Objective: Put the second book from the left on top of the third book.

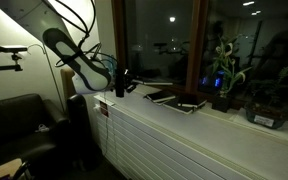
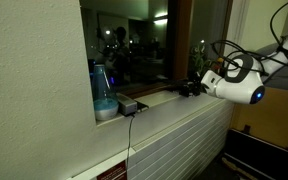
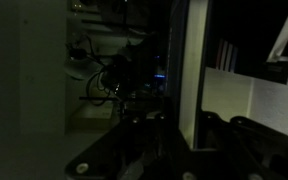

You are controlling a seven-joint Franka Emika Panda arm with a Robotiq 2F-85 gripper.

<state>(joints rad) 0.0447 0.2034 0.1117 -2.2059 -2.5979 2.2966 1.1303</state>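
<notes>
Next, my gripper releases the second book, now held low over the sill, on the dark third book (image 1: 160, 96) that lies on the sill by the window pane.
The scene is very dark. My gripper (image 1: 121, 86) (image 2: 187, 89) sits at the left end of the window sill (image 1: 234, 116), low over it. In the wrist view its fingers (image 3: 157, 120) stand shut around a thin pale panel with a dark edge, which looks like the second book (image 3: 189, 80), held flat. The gripper (image 3: 182, 122) comes in from the bottom of that view. To its right in an exterior view the third book (image 1: 161, 96) lies flat and dark on the sill. Beside it lies a dark book with a white patch (image 1: 191, 103).
A potted plant (image 1: 222, 85) and a second pot (image 1: 266, 115) stand further along the sill. A blue humidifier (image 2: 101, 82) and a grey box (image 2: 106, 110) stand at its left end. The window pane is close behind. A black armchair (image 1: 19, 125) is below.
</notes>
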